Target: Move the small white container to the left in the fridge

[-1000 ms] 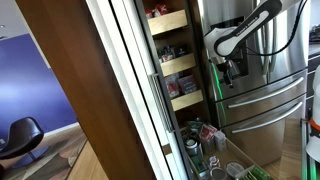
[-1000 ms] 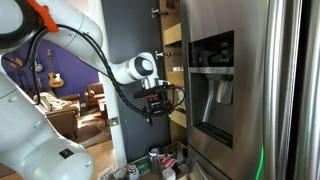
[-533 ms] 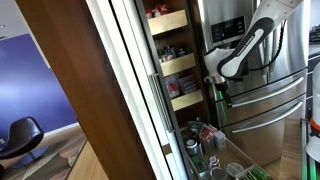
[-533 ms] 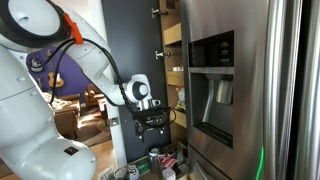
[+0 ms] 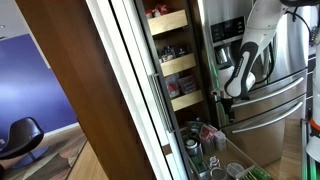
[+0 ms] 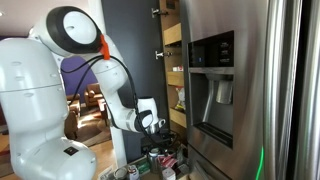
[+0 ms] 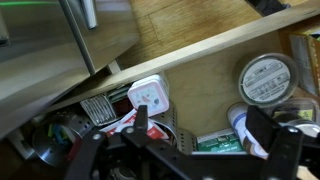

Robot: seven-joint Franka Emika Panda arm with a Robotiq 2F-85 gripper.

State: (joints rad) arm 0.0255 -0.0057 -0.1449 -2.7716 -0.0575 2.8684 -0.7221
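Observation:
The robot's gripper needs to next go to the small white container beside the metal basket and close on opposite sides of its marked lid [image 5: 220, 135] [image 7: 149, 94].
The fridge [image 5: 285, 100] is stainless steel and stands closed, beside an open cabinet with cream shelves [image 5: 172, 64] of jars; it shows in both exterior views [image 6: 235, 110]. My gripper [image 7: 203, 128] is open and empty, hanging low over the bottom bin, as both exterior views show [image 6: 158, 148] [image 5: 231, 98]. In the wrist view a small white container [image 7: 150, 96] with a few red marks on its lid sits just beyond my left finger, apart from it. I can pick the container out in the exterior views.
In the wrist view a round grey-white lid [image 7: 268, 78], a white cylinder [image 7: 243, 126] and a green box [image 7: 214, 141] lie near my right finger. Metal cups, tins and packets crowd the bottom bin [image 5: 205, 140]. A brown wooden panel [image 5: 90, 90] stands beside the opening.
The arm has swung down from mid-shelf height to the bottom bin. The gripper stayed open and empty.

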